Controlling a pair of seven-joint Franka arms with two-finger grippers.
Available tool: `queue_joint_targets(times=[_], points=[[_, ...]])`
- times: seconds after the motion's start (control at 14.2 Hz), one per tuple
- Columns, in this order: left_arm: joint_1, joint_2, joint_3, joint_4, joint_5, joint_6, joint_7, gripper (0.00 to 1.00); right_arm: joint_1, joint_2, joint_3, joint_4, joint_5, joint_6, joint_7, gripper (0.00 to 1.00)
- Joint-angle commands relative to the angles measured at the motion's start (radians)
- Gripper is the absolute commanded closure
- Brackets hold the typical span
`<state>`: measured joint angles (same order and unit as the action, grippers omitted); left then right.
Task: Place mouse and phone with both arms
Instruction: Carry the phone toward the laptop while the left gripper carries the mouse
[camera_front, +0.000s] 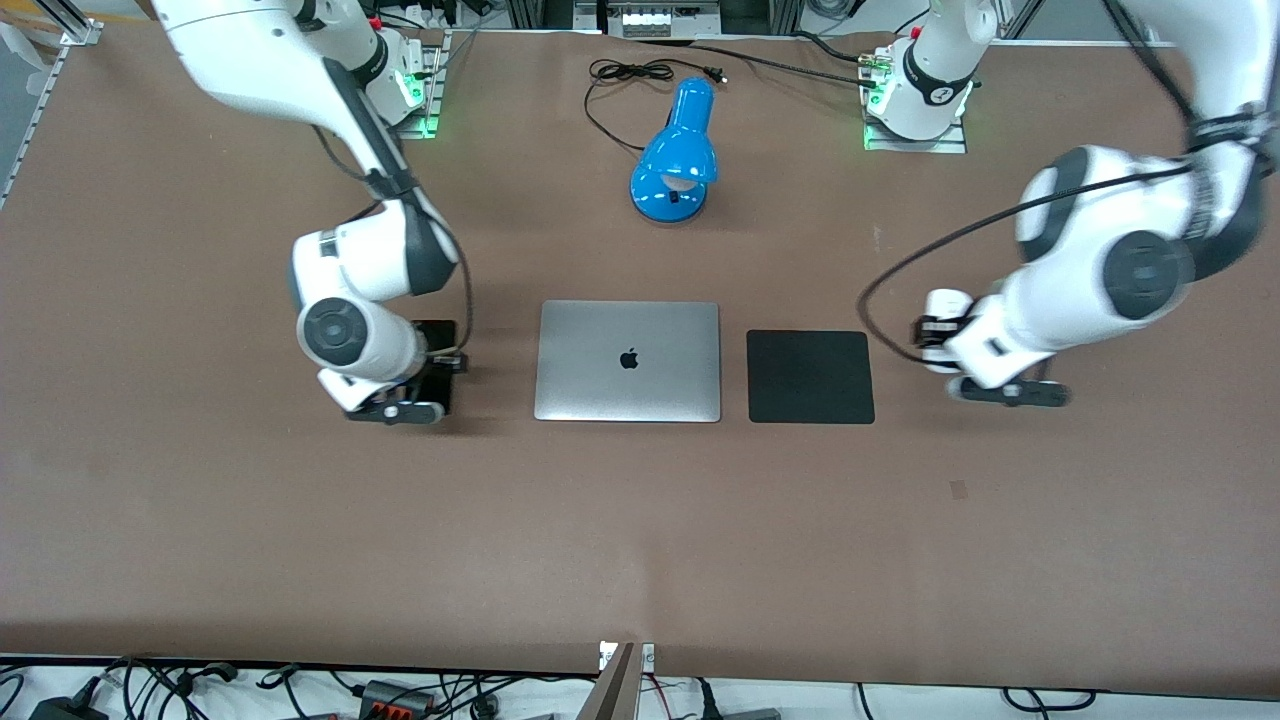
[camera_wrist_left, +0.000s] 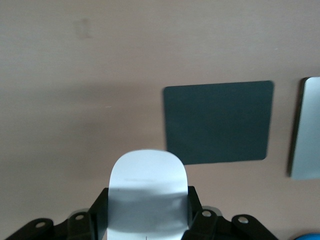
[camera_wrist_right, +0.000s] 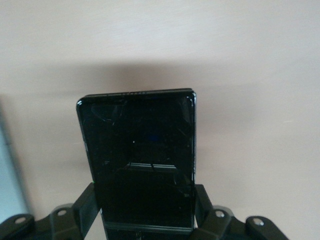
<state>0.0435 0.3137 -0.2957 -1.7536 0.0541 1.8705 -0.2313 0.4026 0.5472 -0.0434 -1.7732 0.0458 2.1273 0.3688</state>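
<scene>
Next, my left gripper lets go of the white mouse on the middle of the black mouse pad (camera_front: 813, 378) (camera_wrist_left: 218, 123) next to the laptop.
My right gripper (camera_wrist_right: 145, 206) is shut on the phone (camera_wrist_right: 137, 150), a slim black smartphone, gripped across its width. In the front view the gripper (camera_front: 400, 405) holds the phone (camera_front: 438, 338) low over the table beside the laptop, toward the right arm's end. My left gripper (camera_wrist_left: 148, 202) is shut on the white mouse (camera_wrist_left: 147, 185), gripped by its sides. In the front view this gripper (camera_front: 1005, 392) is well above the bare table beside the black mouse pad (camera_front: 810, 376), toward the left arm's end. The mouse is partly hidden there by the hand.
A closed silver laptop (camera_front: 628, 361) lies mid-table with the mouse pad beside it; the pad (camera_wrist_left: 217, 122) and the laptop's edge (camera_wrist_left: 306, 130) show in the left wrist view. A blue desk lamp (camera_front: 675, 155) with a black cord stands farther from the front camera.
</scene>
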Motion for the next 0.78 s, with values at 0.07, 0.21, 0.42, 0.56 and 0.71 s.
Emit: queue_joint_targets(times=[0.07, 0.21, 0.42, 0.56, 0.71], points=[[-0.108, 0.082, -0.011, -0.023, 0.153, 0.100, -0.234, 0.62, 0.035, 0.028, -0.009, -0.002, 0.028, 0.045, 0.079, 0.63], [-0.143, 0.125, -0.011, -0.050, 0.156, 0.206, -0.314, 0.63, 0.047, 0.057, 0.005, -0.003, 0.089, 0.075, 0.081, 0.63], [-0.159, 0.160, -0.010, -0.133, 0.234, 0.410, -0.400, 0.63, 0.053, 0.079, 0.005, -0.003, 0.100, 0.101, 0.073, 0.63], [-0.158, 0.205, -0.010, -0.139, 0.279, 0.476, -0.460, 0.63, 0.059, 0.086, 0.005, -0.003, 0.097, 0.100, 0.046, 0.63], [-0.162, 0.249, -0.010, -0.141, 0.318, 0.542, -0.518, 0.63, 0.076, 0.092, 0.005, -0.003, 0.092, 0.100, 0.003, 0.62]])
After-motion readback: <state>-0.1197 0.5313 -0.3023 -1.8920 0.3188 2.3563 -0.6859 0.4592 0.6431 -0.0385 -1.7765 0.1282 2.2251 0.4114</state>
